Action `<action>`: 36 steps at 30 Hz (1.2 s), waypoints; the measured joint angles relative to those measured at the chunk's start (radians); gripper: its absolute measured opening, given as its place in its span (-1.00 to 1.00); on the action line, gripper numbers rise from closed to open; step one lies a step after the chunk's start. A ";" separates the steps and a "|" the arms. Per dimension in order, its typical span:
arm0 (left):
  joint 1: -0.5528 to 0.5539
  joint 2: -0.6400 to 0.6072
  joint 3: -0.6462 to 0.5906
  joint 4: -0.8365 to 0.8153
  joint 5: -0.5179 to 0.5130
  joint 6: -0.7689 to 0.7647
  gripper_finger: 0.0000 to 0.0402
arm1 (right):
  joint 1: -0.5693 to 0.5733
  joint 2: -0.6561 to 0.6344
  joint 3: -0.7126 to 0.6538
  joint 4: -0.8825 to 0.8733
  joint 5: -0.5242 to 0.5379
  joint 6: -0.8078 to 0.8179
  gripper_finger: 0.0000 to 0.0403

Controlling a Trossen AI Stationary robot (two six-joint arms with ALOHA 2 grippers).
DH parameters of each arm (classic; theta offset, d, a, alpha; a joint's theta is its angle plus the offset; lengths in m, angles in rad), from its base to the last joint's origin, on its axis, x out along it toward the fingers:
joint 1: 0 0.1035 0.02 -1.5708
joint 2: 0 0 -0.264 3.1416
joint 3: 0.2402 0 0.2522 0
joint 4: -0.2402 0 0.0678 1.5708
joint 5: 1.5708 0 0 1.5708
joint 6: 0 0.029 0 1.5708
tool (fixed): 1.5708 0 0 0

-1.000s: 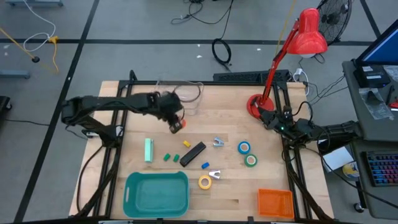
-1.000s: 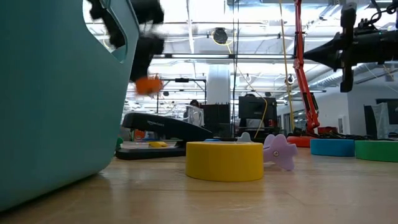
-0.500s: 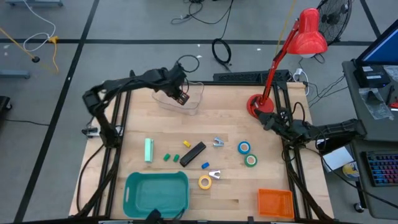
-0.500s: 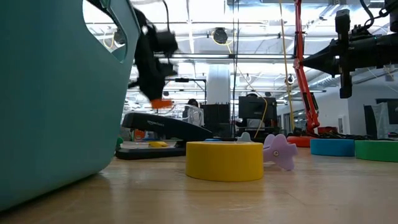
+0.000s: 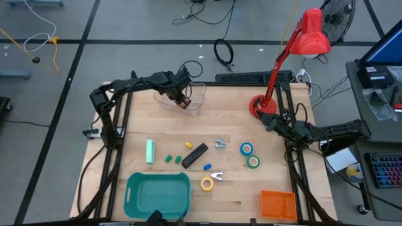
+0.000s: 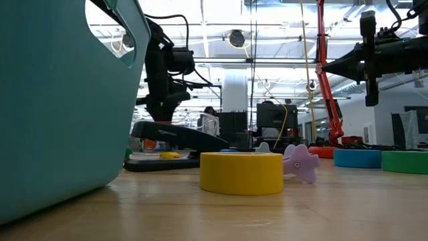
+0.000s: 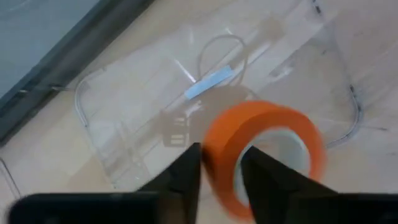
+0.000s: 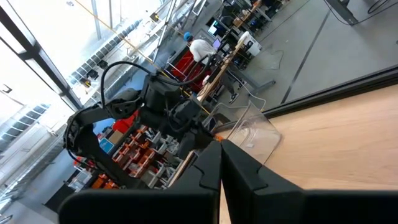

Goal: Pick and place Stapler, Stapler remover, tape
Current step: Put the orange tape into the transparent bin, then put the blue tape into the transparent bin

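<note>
Next, I need to grab the blue tape's side (image 5: pixel 251 149) nearest my right gripper's arm, one finger in its hole.
My left gripper (image 5: pixel 182 102) hangs over the clear bin (image 5: pixel 188 95) at the table's far edge, starting to open around the orange tape roll (image 7: pixel 264 149). The black stapler (image 5: pixel 195 154) lies mid-table, with two staple removers (image 5: pixel 220 144) (image 5: pixel 217 176) beside it. The blue tape (image 5: pixel 246 149), green tape (image 5: pixel 253 162) and yellow tape (image 5: pixel 206 183) lie flat on the wood. My right gripper (image 5: pixel 270 119) waits shut in the air near the lamp base at the right edge, holding nothing. My left gripper is letting go of the orange tape roll's ring wall (image 7: pixel 219 163). One finger (image 7: pixel 264 183) is in the hole and the other (image 7: pixel 185 180) is outside, coming from above. The roll is lifted clear above the clear bin's floor.
A teal bin (image 5: pixel 158 194) and an orange bin (image 5: pixel 277 204) stand at the near edge. A pale green block (image 5: pixel 150 151) and tiny green and yellow bits (image 5: pixel 168 158) lie left of the stapler, a blue bit right of its near end. A red lamp (image 5: pixel 259 105) stands at the far right.
My left gripper has carried the orange tape roll from above the table's middle toward the far edge, and has come down over the clear bin. It has started to open and let go of the roll. My right arm has barely shifted.
</note>
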 joint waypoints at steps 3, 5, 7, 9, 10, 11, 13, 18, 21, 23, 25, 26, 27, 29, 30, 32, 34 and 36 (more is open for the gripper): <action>-0.015 -0.012 0.000 -0.006 -0.008 -0.011 -0.14 | 0.000 0.000 0.000 0.000 0.000 -0.001 -1.00; -0.027 -0.034 0.000 0.000 -0.026 -0.020 -0.05 | 0.000 0.000 0.000 0.000 0.000 -0.002 -1.00; -0.038 -0.061 0.000 0.004 -0.044 -0.030 -0.01 | 0.000 0.000 0.000 0.000 0.000 -0.002 -1.00; -0.050 -0.100 0.000 0.005 -0.047 -0.034 0.00 | 0.000 0.000 0.000 0.000 0.000 -0.002 -1.00; -0.057 -0.123 0.000 0.009 -0.047 -0.035 -0.01 | 0.000 0.000 0.000 0.000 0.000 -0.002 -1.00; -0.066 -0.151 0.000 0.015 -0.043 -0.035 -0.02 | 0.000 0.000 0.000 0.000 -0.002 -0.002 -1.00; -0.088 -0.211 0.000 0.018 -0.010 -0.035 -0.05 | 0.000 0.000 0.000 0.000 -0.026 0.003 -1.00; -0.170 -0.376 0.000 0.052 0.059 -0.046 -0.15 | 0.000 0.006 0.000 0.026 -0.157 0.058 -1.00; -0.230 -0.458 0.000 0.093 0.070 -0.054 -0.20 | 0.001 0.036 0.000 0.173 -0.248 0.055 -1.00; -0.267 -0.498 0.000 0.117 0.064 -0.061 -0.22 | 0.003 0.072 0.000 0.338 -0.293 0.012 -1.00; -0.297 -0.525 0.000 0.132 0.044 -0.064 -0.24 | 0.004 0.121 0.008 0.513 -0.326 -0.045 -1.00; -0.309 -0.535 0.000 0.134 0.034 -0.069 -0.25 | 0.004 0.150 0.022 0.572 -0.346 -0.076 -1.00; -0.319 -0.542 0.000 0.135 0.029 -0.074 -0.26 | 0.004 0.177 0.042 0.630 -0.365 -0.104 -1.00; -0.338 -0.547 0.000 0.139 0.025 -0.086 -0.27 | 0.004 0.239 0.097 0.707 -0.407 -0.153 -1.00; -0.345 -0.547 0.000 0.140 0.024 -0.087 -0.27 | 0.004 0.271 0.137 0.720 -0.431 -0.173 -1.00; -0.357 -0.546 0.000 0.131 0.024 -0.086 -0.27 | 0.004 0.343 0.224 0.705 -0.485 -0.202 -1.00; -0.368 -0.542 0.000 0.131 0.023 -0.086 -0.27 | 0.004 0.433 0.336 0.655 -0.554 -0.224 -1.00; -0.374 -0.533 0.000 0.133 0.021 -0.086 -0.27 | 0.004 0.518 0.455 0.562 -0.625 -0.242 -1.00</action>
